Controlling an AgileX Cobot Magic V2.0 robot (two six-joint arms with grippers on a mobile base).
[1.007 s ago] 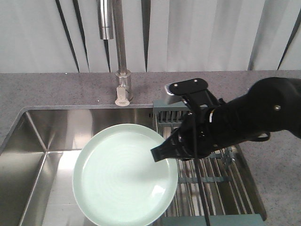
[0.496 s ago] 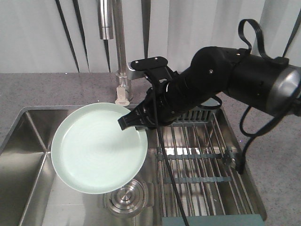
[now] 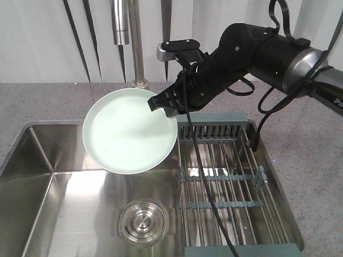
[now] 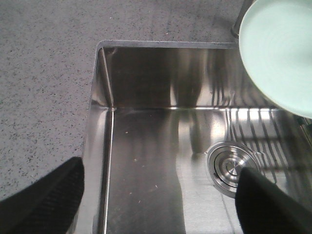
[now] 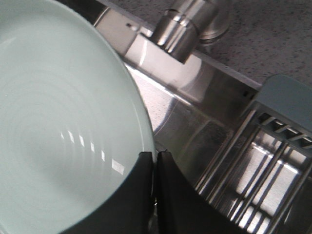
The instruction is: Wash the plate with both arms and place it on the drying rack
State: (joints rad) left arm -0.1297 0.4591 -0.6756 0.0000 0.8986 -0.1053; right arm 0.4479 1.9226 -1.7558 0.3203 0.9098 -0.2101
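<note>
Next, I release the pale green plate with my right gripper, flat across the middle bars of the drying rack [image 3: 224,178].
The pale green plate [image 3: 126,134] hangs tilted over the back of the sink, just below the tap. My right gripper [image 3: 162,105] is shut on its right rim, and the black arm [image 3: 257,48] reaches in from the right. In the right wrist view both fingers pinch the rim [image 5: 155,163] of the plate [image 5: 63,122]. The drying rack [image 3: 228,182] lies across the right part of the sink, beside and below the plate. My left gripper [image 4: 158,207] is open wide over the sink floor, holding nothing. The plate [image 4: 282,48] shows at the top right of that view.
A steel tap [image 3: 136,48] stands behind the plate. The sink basin [image 3: 32,176] has a round drain cover [image 3: 143,222] in its floor. Grey speckled counter [image 3: 48,101] surrounds the sink. A black cable [image 3: 206,193] hangs over the rack.
The right arm has carried the plate from near the front of the sink back toward the tap. The grip has not changed.
</note>
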